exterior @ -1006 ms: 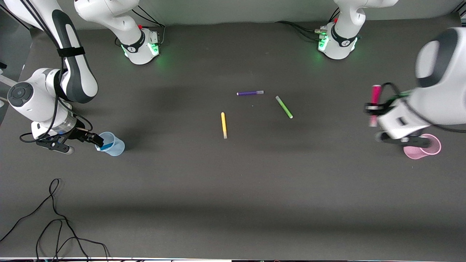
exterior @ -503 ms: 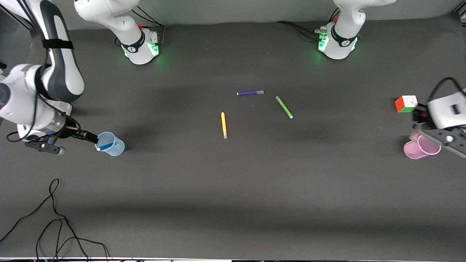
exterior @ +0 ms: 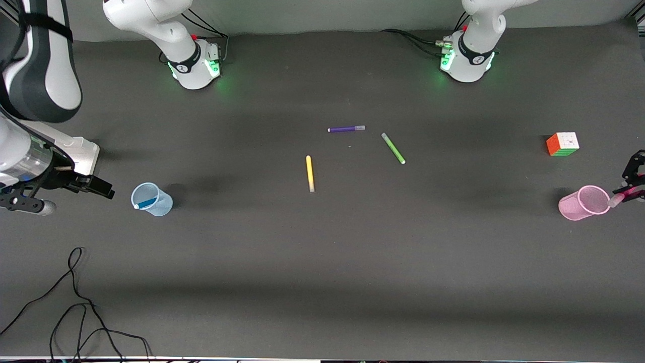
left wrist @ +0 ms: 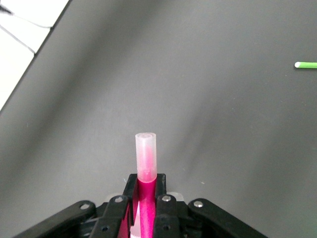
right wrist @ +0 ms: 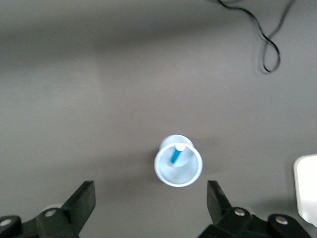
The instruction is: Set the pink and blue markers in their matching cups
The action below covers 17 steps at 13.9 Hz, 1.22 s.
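The robot's left gripper should release the pink marker inside the pale pink cup (exterior: pixel 584 200), leaning against the inside of the cup.
The pale blue cup (exterior: pixel 151 200) stands near the right arm's end of the table with the blue marker (exterior: pixel 146 203) inside it. Both also show in the right wrist view, the cup (right wrist: pixel 178 168) and the marker (right wrist: pixel 176 155). My right gripper (exterior: pixel 97 186) is open and empty, beside the blue cup and apart from it; its own view shows it (right wrist: pixel 151 208) as well. The pale pink cup (exterior: pixel 583 203) stands near the left arm's end. My left gripper (exterior: pixel 632 190) is shut on the pink marker (exterior: pixel 616 199), whose pale cap (left wrist: pixel 146 152) points at the pink cup's rim.
A yellow pen (exterior: pixel 309 173), a purple pen (exterior: pixel 346 129) and a green pen (exterior: pixel 393 148) lie mid-table. A colour cube (exterior: pixel 562 144) sits farther from the front camera than the pink cup. A black cable (exterior: pixel 75 302) lies near the front edge.
My right gripper drew back from the blue cup, leaving the blue marker in it. My left arm swung toward the table's end, uncovering the cube, and tipped the pink marker toward the pink cup.
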Each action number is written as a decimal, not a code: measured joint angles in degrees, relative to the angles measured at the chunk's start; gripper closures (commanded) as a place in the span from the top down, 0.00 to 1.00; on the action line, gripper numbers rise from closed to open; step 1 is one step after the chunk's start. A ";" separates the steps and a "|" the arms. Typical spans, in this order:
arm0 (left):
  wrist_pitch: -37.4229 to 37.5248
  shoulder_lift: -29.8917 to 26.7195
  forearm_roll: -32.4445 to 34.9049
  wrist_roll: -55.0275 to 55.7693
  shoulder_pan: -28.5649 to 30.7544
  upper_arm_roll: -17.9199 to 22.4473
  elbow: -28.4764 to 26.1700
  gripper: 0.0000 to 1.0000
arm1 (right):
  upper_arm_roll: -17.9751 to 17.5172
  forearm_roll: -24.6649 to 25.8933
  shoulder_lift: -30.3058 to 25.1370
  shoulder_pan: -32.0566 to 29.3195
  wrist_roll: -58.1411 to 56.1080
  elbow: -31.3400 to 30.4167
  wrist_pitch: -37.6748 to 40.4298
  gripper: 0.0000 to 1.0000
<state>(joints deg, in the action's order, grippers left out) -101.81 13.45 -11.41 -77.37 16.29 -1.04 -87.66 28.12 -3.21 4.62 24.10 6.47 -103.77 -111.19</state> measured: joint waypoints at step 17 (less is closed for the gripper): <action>-1.41 15.69 -28.84 -50.89 19.02 -0.13 -8.80 0.00 | -0.72 -1.99 -1.33 1.11 -0.20 6.77 12.34 1.00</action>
<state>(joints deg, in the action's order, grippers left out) -103.21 29.14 -40.25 -128.26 35.31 -1.17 -96.46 27.41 -5.20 3.29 25.21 6.27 -96.99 -98.85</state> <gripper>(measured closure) 0.828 0.000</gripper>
